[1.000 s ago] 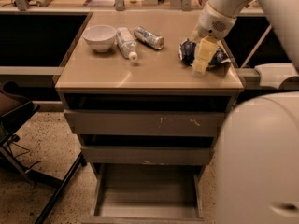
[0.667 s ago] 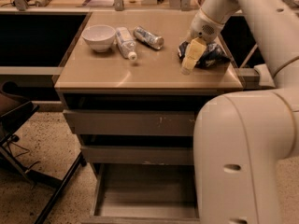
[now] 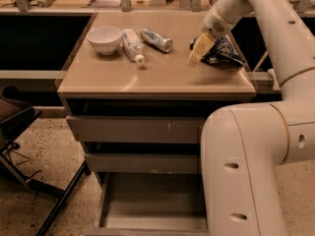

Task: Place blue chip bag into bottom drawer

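Note:
I will close my gripper on the middle of the blue chip bag [image 3: 220, 48], farther in from the bag's edge where the fingers are now.
The blue chip bag [image 3: 224, 53] lies crumpled on the right side of the cabinet top. My gripper [image 3: 198, 52] hangs from the arm that reaches in from the upper right. It points down to the left and sits just at the bag's left edge, low over the top. The bottom drawer [image 3: 147, 203] is pulled out at the foot of the cabinet; its grey floor shows nothing in it. The arm's thick lower segment [image 3: 241, 176] hides the drawer's right side.
A white bowl [image 3: 104, 38], a white tube [image 3: 133, 45] and a silver can [image 3: 156, 39] lie on the left half of the cabinet top [image 3: 157, 77]. Two upper drawers [image 3: 133, 129] are slightly open. A black chair [image 3: 19, 127] stands at the left.
My gripper has moved left, from over the bag to its left edge. The arm's big segment has swung further into the right of the view. The bag stays where it was.

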`<state>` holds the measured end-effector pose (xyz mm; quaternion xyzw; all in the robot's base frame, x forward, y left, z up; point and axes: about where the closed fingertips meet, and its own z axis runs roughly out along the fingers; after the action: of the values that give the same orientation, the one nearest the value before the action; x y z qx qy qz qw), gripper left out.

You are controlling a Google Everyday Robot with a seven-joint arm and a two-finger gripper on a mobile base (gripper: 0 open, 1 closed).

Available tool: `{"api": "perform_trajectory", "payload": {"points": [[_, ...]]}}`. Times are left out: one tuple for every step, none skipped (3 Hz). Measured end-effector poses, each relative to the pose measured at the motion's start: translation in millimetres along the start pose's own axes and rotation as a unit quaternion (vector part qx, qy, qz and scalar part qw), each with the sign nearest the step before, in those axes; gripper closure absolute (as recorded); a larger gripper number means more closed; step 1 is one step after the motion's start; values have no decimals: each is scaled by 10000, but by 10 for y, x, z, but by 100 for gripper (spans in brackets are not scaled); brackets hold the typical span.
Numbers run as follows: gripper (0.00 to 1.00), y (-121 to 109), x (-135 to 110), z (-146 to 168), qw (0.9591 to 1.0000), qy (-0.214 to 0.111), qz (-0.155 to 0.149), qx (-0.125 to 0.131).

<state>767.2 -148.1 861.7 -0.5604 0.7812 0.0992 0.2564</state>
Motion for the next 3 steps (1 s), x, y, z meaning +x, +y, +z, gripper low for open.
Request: {"api": "perform_trajectory", "payload": {"points": [[0,0,0,0,10000,0,0,0],[0,-93,89,50,9998,111,137,97],[0,-232,325,48,9984,201,440,289]]}}
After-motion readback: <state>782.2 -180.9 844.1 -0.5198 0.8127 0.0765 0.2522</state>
